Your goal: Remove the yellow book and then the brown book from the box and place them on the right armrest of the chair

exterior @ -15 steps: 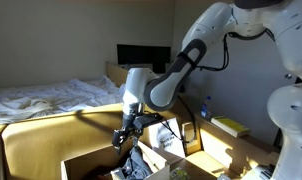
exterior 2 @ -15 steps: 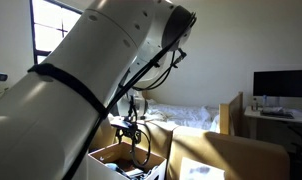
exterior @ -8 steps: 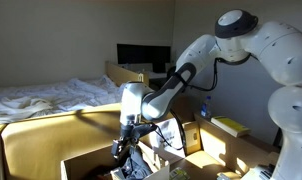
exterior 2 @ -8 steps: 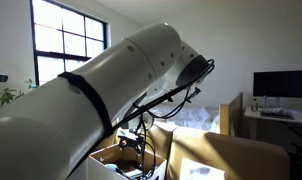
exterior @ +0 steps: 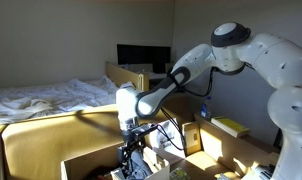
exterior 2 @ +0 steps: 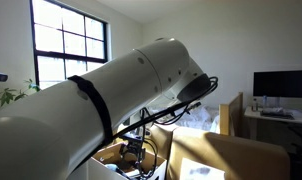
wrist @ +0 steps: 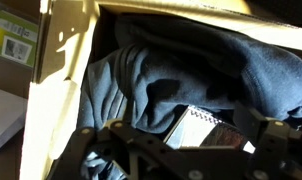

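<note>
The thin pale book's exposed side edge [exterior: 119, 172] [wrist: 182, 138], clear of its dotted edge, is the next place my gripper needs to go to and close.
The open tan cardboard box [exterior: 86, 162] [exterior 2: 109, 156] stands on the mustard-tan chair [exterior: 36, 135]. My gripper [exterior: 132, 158] [exterior 2: 137, 152] reaches down into it, jaws open and empty. In the wrist view the gripper [wrist: 191, 152] hangs over a thin pale book [wrist: 203, 128] with a dotted edge. It lies half under dark blue-grey cloth [wrist: 171, 70]; it is not the yellow book, which lies outside the box. The brown book is hidden. A broad tan padded arm of the chair [exterior 2: 231, 155] lies beside the box.
A white-sheeted bed [exterior: 46, 98] lies behind the chair. A desk with a dark monitor [exterior: 141, 56] [exterior 2: 281, 85] stands at the back. The box's inner wall [wrist: 56, 80] is close beside the gripper. The robot's own arm [exterior 2: 111, 110] blocks much of an exterior view.
The arm has lowered and the gripper has gone deeper into the box. The jaws have stayed open.
</note>
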Controlling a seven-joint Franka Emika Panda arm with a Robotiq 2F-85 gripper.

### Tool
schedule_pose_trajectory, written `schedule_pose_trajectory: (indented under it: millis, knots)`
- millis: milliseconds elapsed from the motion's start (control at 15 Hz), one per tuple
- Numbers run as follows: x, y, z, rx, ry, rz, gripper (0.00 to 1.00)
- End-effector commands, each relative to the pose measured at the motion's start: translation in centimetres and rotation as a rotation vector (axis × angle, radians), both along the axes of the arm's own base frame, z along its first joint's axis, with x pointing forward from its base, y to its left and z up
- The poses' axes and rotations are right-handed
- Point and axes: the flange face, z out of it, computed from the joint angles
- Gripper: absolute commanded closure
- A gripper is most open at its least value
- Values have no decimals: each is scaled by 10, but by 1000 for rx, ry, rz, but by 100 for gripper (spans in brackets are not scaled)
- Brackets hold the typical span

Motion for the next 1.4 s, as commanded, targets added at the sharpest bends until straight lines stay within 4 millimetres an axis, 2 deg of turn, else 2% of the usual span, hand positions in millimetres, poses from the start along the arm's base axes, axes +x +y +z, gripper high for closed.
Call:
schedule_pose_trajectory:
  millis: [0, 333, 400, 533, 733, 1000, 1333]
  knots:
    - [1, 23, -24, 3, 96, 18, 0]
    - [-3, 55, -73, 118, 39, 14, 0]
    - [-7, 42, -72, 107, -9, 21, 0]
    - [-6, 44, -86, 118, -55, 11, 0]
    - [-1, 48, -78, 109, -153, -5, 0]
    - [10, 45, -83, 134, -241, -55, 0]
    - [10, 23, -114, 97, -229, -90, 0]
